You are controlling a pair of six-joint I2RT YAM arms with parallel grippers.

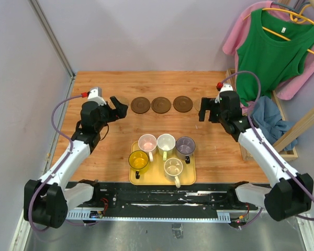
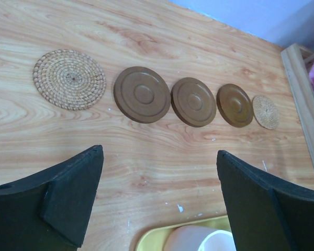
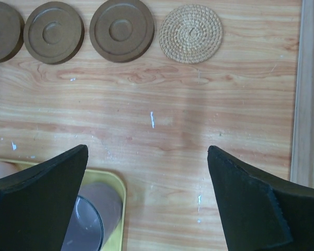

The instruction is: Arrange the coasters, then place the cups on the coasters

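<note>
I will next move my right gripper to the yellow tray and close it on the black handle (image 1: 187, 160) of the grey-purple cup.
Three dark brown coasters (image 1: 141, 105) (image 1: 160, 105) (image 1: 182, 103) lie in a row at mid-table. A woven tan coaster (image 2: 69, 79) ends the row on the left and another (image 3: 191, 33) ends it on the right. Several cups stand on the yellow tray (image 1: 191, 179): pink (image 1: 147, 143), green-white (image 1: 166, 142), grey-purple (image 1: 185, 145), yellow (image 1: 138, 161) and cream (image 1: 174, 167). My left gripper (image 1: 118, 109) hovers open by the row's left end, over bare wood (image 2: 159, 157). My right gripper (image 1: 204, 111) hangs open by the right end, nothing between its fingers (image 3: 146, 151).
A raised wooden rail (image 3: 306, 89) borders the table on the right. Beyond it hang a green top (image 1: 275, 52) and pink cloth, with a blue cloth (image 1: 269, 117) below. A grey wall (image 1: 21, 104) closes the left side.
</note>
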